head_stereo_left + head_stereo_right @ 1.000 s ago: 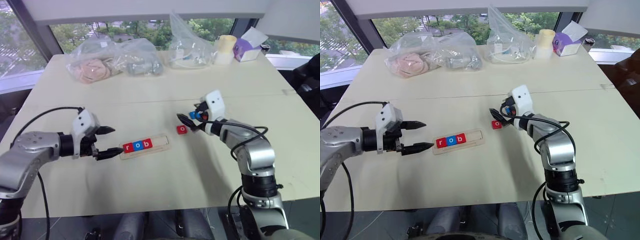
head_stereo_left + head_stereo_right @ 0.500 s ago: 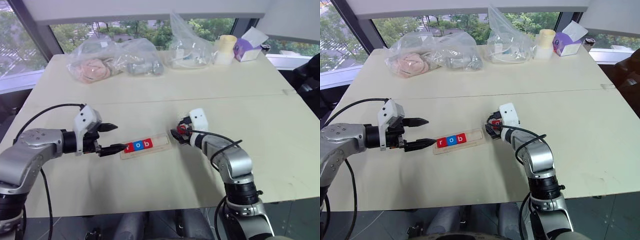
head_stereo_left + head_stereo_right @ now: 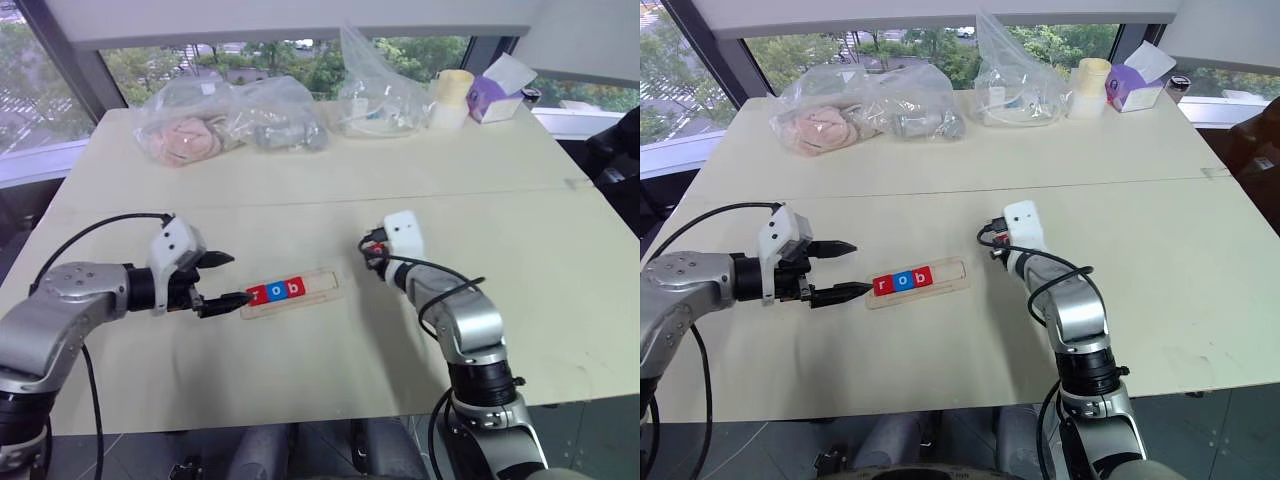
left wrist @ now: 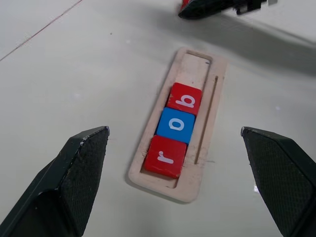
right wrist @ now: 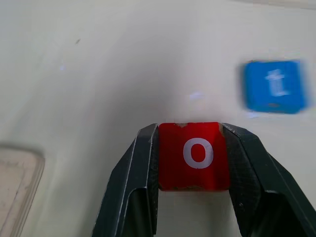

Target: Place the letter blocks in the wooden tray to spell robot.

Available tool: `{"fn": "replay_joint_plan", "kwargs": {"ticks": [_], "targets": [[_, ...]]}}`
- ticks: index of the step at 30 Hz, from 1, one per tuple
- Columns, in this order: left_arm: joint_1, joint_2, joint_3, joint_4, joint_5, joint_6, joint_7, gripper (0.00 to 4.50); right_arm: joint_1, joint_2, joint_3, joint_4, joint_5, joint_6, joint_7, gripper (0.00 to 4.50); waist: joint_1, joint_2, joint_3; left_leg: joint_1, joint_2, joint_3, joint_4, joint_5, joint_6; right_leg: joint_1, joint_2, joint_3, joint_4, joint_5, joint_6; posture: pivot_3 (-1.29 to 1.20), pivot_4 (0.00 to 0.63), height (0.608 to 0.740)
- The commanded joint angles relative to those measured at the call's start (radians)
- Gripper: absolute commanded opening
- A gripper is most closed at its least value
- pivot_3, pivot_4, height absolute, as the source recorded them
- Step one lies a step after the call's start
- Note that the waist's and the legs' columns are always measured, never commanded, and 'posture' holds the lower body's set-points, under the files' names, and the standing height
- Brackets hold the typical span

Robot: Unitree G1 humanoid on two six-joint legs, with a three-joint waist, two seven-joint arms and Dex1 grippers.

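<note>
One finger covers the red o's side that must meet the red b, so next my right gripper sets it down and grips its near and far sides [image 5: 194, 188].
The wooden tray [image 3: 322, 281] lies in the middle of the table. It holds a red r [image 4: 165, 157], a blue o [image 4: 177, 125] and a red b [image 4: 184, 98] in a row, and the rest of its slot is bare. A short way right of the tray, my right gripper [image 3: 369, 252] is shut on a red o block [image 5: 194, 155]. A blue t block [image 5: 273, 86] lies on the table just beyond it. My left gripper [image 3: 235, 278] stands open at the tray's left end, with nothing between its fingers.
Three clear plastic bags [image 3: 225, 120] [image 3: 375, 95] with soft items, a pale roll [image 3: 452, 98] and a purple tissue box [image 3: 497, 95] stand along the table's far edge by the window. The table's [image 3: 330, 360] near edge lies below the tray.
My right gripper swung left from beside the red o block, came over it and shut on it. The left arm has stayed in place with its fingers open.
</note>
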Motion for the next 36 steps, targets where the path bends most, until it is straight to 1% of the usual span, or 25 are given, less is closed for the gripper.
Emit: {"fn": "replay_joint_plan", "kwargs": {"ticks": [1, 5, 7, 11, 13, 14, 17, 19, 21, 23, 25, 27, 28, 30, 32, 34, 36], "targets": [[-0.028, 0.002, -0.010, 0.001, 0.013, -0.031, -0.016, 4.50, 0.039, 0.016, -0.085, -0.230, 0.034, 0.219, -0.010, 1.23, 0.003, 0.000, 0.000, 0.000, 0.000, 0.000, 0.000, 0.000, 0.000, 0.000, 0.000, 0.000, 0.000, 0.000, 0.000, 0.00, 0.150, 0.740], [-0.051, 0.008, -0.043, 0.002, 0.026, -0.040, -0.036, 4.50, 0.092, 0.050, -0.101, -0.369, 0.055, 0.388, -0.007, 1.23, 0.001, 0.000, 0.000, 0.000, 0.000, -0.001, -0.001, 0.000, 0.000, 0.000, 0.000, 0.000, 0.000, -0.001, 0.000, 0.00, 0.150, 0.740], [-0.068, 0.017, -0.063, 0.007, 0.038, -0.050, -0.054, 4.50, 0.106, 0.080, -0.092, -0.391, 0.053, 0.420, -0.018, 1.23, -0.006, 0.001, 0.000, 0.000, 0.000, -0.001, -0.001, 0.000, 0.000, -0.001, 0.000, 0.000, 0.000, -0.001, -0.002, 0.00, 0.150, 0.740], [-0.092, 0.016, -0.077, 0.028, 0.049, -0.057, -0.069, 4.50, 0.113, 0.130, -0.077, -0.399, 0.051, 0.438, -0.039, 1.23, -0.005, 0.001, 0.000, 0.000, 0.001, -0.001, 0.000, 0.000, 0.000, -0.001, 0.000, 0.000, 0.000, -0.001, -0.002, 0.00, 0.150, 0.740], [-0.098, 0.019, -0.083, 0.041, 0.059, -0.065, -0.079, 4.50, 0.125, 0.161, -0.066, -0.402, 0.055, 0.447, -0.045, 2.32, -0.004, 0.001, 0.000, 0.000, 0.001, -0.001, 0.000, 0.000, 0.000, -0.001, 0.000, 0.000, 0.000, -0.001, -0.002, 0.00, 0.150, 0.740], [-0.100, 0.020, -0.085, 0.047, 0.064, -0.068, -0.083, 4.50, 0.130, 0.171, -0.061, -0.403, 0.058, 0.450, -0.046, 2.63, -0.004, 0.001, 0.000, 0.000, 0.001, -0.001, -0.001, 0.000, 0.000, -0.001, 0.000, 0.000, 0.000, -0.001, -0.002, 0.00, 0.150, 0.740], [-0.101, 0.025, -0.088, 0.058, 0.074, -0.074, -0.099, 4.50, 0.121, 0.116, -0.084, -0.398, 0.067, 0.421, -0.016, 4.05, -0.003, 0.001, 0.001, 0.000, 0.000, -0.001, -0.001, 0.000, 0.000, -0.001, 0.000, 0.000, -0.001, -0.001, 0.000, 0.00, 0.150, 0.740], [-0.100, 0.029, -0.090, 0.060, 0.078, -0.074, -0.106, 4.50, 0.117, 0.072, -0.106, -0.394, 0.082, 0.396, 0.015, 4.05, -0.001, 0.001, 0.001, 0.000, 0.000, 0.000, -0.001, 0.000, 0.000, -0.001, 0.000, 0.000, -0.001, -0.001, -0.001, 0.00, 0.150, 0.740], [-0.099, 0.033, -0.088, 0.056, 0.077, -0.073, -0.114, 4.50, 0.127, -0.022, -0.137, -0.376, 0.140, 0.293, 0.128, 4.05, 0.001, 0.001, 0.001, 0.000, 0.000, 0.000, 0.000, 0.000, 0.000, 0.000, -0.001, 0.000, -0.001, -0.001, -0.001, 0.00, 0.150, 0.740], [-0.103, 0.042, -0.080, 0.044, 0.060, -0.066, -0.135, 4.50, 0.165, -0.199, -0.141, -0.327, 0.193, 0.052, 0.342, 4.05, 0.000, 0.001, 0.001, 0.000, 0.000, 0.000, 0.000, 0.000, 0.000, 0.000, -0.001, -0.001, -0.002, -0.002, -0.001, 0.00, 0.150, 0.740], [-0.114, 0.049, -0.070, 0.034, 0.037, -0.055, -0.160, 4.50, 0.210, -0.362, -0.134, -0.255, 0.229, -0.177, 0.565, 4.05, -0.001, 0.001, 0.001, 0.000, -0.001, 0.001, 0.000, 0.000, 0.000, 0.001, 0.000, -0.001, -0.003, -0.003, 0.002, 0.00, 0.150, 0.740], [-0.129, 0.064, -0.068, 0.029, 0.022, -0.055, -0.190, 4.50, 0.225, -0.493, -0.126, -0.139, 0.236, -0.367, 0.745, 4.05, -0.001, 0.001, 0.002, 0.000, 0.000, 0.001, 0.000, -0.001, 0.001, 0.002, 0.000, -0.002, -0.003, -0.003, 0.006, 0.00, 0.150, 0.740], [-0.136, 0.074, -0.071, 0.030, 0.024, -0.061, -0.204, 4.50, 0.221, -0.548, -0.113, -0.074, 0.226, -0.449, 0.808, 4.05, -0.003, 0.000, 0.003, 0.000, 0.000, 0.002, 0.000, -0.001, 0.001, 0.002, -0.001, -0.002, -0.003, -0.003, 0.006, 0.00, 0.150, 0.740], [-0.146, 0.093, -0.078, 0.035, 0.035, -0.080, -0.226, 4.50, 0.203, -0.616, -0.091, 0.030, 0.240, -0.562, 0.931, 4.05, -0.007, 0.000, 0.003, 0.000, 0.001, 0.003, 0.000, -0.001, 0.002, 0.002, -0.001, -0.001, -0.003, -0.003, 0.006, 0.00, 0.150, 0.740], [-0.148, 0.107, -0.079, 0.031, 0.035, -0.088, -0.242, 4.50, 0.177, -0.652, -0.058, 0.117, 0.248, -0.654, 1.032, 4.05, -0.007, 0.000, 0.003, 0.000, 0.001, 0.004, 0.000, -0.001, 0.002, 0.002, -0.001, -0.001, -0.003, -0.002, 0.004, 0.00, 0.150, 0.740], [-0.143, 0.117, -0.080, 0.014, 0.032, -0.089, -0.252, 4.50, 0.138, -0.667, 0.000, 0.218, 0.204, -0.776, 1.103, 4.05, -0.005, 0.000, 0.003, 0.000, 0.002, 0.004, 0.000, -0.001, 0.002, 0.002, 0.000, -0.001, -0.003, -0.001, 0.002, 0.00, 0.150, 0.740], [-0.127, 0.124, -0.070, -0.009, 0.021, -0.082, -0.254, 4.50, 0.101, -0.654, 0.043, 0.300, 0.172, -0.856, 1.126, 4.05, -0.004, -0.001, 0.003, 0.000, 0.003, 0.004, 0.000, -0.001, 0.002, 0.002, 0.000, -0.001, -0.003, -0.001, 0.001, 0.00, 0.150, 0.740]]}}
